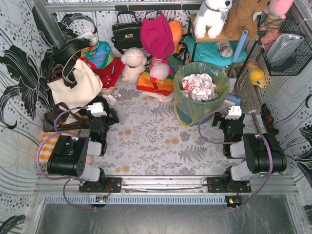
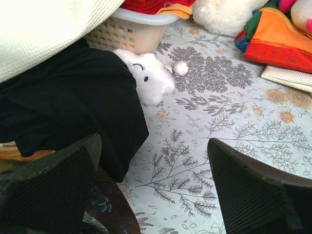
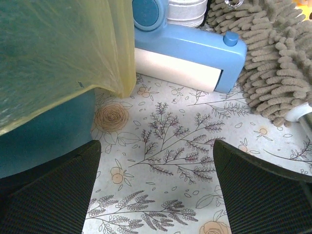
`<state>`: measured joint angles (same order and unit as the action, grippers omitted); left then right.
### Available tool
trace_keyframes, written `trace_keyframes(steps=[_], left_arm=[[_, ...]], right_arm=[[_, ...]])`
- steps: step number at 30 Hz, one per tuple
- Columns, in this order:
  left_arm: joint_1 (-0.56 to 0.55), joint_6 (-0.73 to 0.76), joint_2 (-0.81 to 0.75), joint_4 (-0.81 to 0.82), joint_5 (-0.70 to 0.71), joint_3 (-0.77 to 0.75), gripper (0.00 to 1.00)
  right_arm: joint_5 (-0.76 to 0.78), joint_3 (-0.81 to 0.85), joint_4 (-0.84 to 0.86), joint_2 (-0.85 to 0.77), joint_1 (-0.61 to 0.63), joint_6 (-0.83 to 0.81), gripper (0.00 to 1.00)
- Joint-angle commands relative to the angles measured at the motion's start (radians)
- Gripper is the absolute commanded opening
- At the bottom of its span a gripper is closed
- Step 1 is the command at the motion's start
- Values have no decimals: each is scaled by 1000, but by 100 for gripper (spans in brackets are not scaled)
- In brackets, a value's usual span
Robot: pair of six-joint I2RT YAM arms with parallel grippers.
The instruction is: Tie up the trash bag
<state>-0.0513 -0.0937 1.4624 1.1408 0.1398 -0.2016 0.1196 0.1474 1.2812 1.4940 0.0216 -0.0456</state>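
The fingers of my right gripper will next go to the trash bag's rim (image 1: 227,84), on the side next to the blue long-handled cleaning tool, and close there.
The trash bag (image 1: 195,103) is thin yellow-green plastic lining a teal bucket (image 1: 184,117) at the back right, its mouth wide open with crumpled white-and-red paper (image 1: 199,87) inside. In the right wrist view the bag's draped skirt (image 3: 58,53) hangs over the teal bucket wall (image 3: 44,141) at the left. My right gripper (image 1: 234,116) sits just right of the bucket, open (image 3: 157,187), nothing between its fingers. My left gripper (image 1: 100,114) rests at the left near the cream tote, open (image 2: 155,183) over bare cloth.
A cream tote with black straps (image 1: 73,80) and black cloth (image 2: 73,107) crowd the left gripper. A white basket (image 2: 129,31), plush toys (image 1: 132,63) and folded cloths (image 1: 153,83) line the back. A blue lint roller (image 3: 187,53) and a tan duster (image 3: 273,63) lie behind the right gripper.
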Motion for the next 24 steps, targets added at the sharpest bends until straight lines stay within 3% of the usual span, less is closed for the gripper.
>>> trace_keyframes(steps=[1,8,17,24], left_arm=[[-3,-7,-51,-23,45,-38,98],[-49,17,-125,-84,127,-38,98],[-231,122,-216,-295,379,-180,98],[-267,37,-237,-666,351,-401,98]], right_arm=[[8,-28,76,-50,-6,2,97],[90,-13,-156,-247,-6,18,97],[124,71,-522,-497,-6,62,97],[136,172,-787,-621,-6,86,97]])
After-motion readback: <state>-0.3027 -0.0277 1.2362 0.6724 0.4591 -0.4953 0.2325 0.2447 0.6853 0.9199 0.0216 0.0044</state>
